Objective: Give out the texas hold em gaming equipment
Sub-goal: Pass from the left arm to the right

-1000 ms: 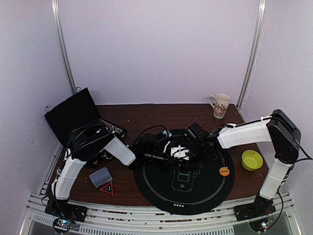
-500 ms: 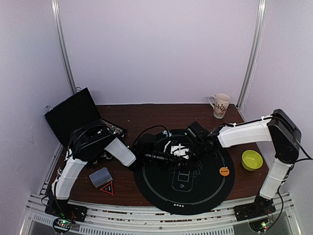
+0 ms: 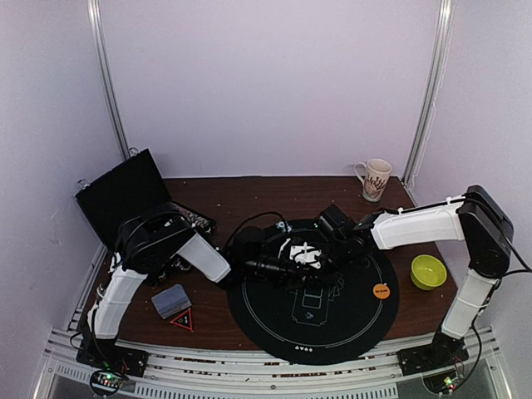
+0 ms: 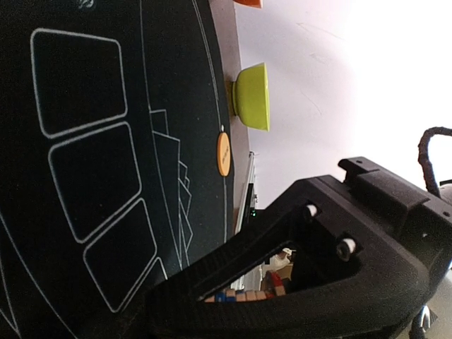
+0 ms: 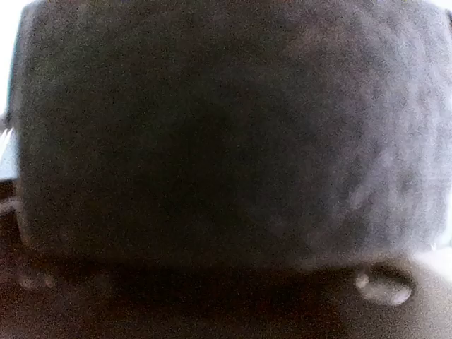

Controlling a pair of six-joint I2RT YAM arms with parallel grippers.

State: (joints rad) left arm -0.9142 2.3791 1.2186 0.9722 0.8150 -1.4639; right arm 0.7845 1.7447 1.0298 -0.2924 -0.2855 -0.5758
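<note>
The right gripper needs to release the chip stack on the black round mat (image 3: 366, 306), close in front of the orange button.
A stack of poker chips hangs over the black round mat (image 3: 332, 320), at the tip of my right gripper (image 3: 326, 253), which looks shut on it. A dark grey blur fills the right wrist view and hides those jaws. My left gripper (image 3: 291, 267) lies just left of the poker chips, low over the mat, open with nothing in it. Only one of its fingers (image 4: 296, 261) shows in the left wrist view. An orange button (image 3: 381, 290) (image 4: 223, 154) rests on the mat's right edge. A grey-blue card pack (image 3: 171, 301) sits on the table at left.
A green bowl (image 3: 427, 272) (image 4: 253, 97) stands right of the mat. A patterned mug (image 3: 376, 179) is at the back right. An open black case (image 3: 125, 195) lies at the back left, with a red triangle (image 3: 183, 321) near the pack.
My left gripper's jaws have spread apart. The right gripper and the poker chips have shifted slightly toward the back of the mat.
</note>
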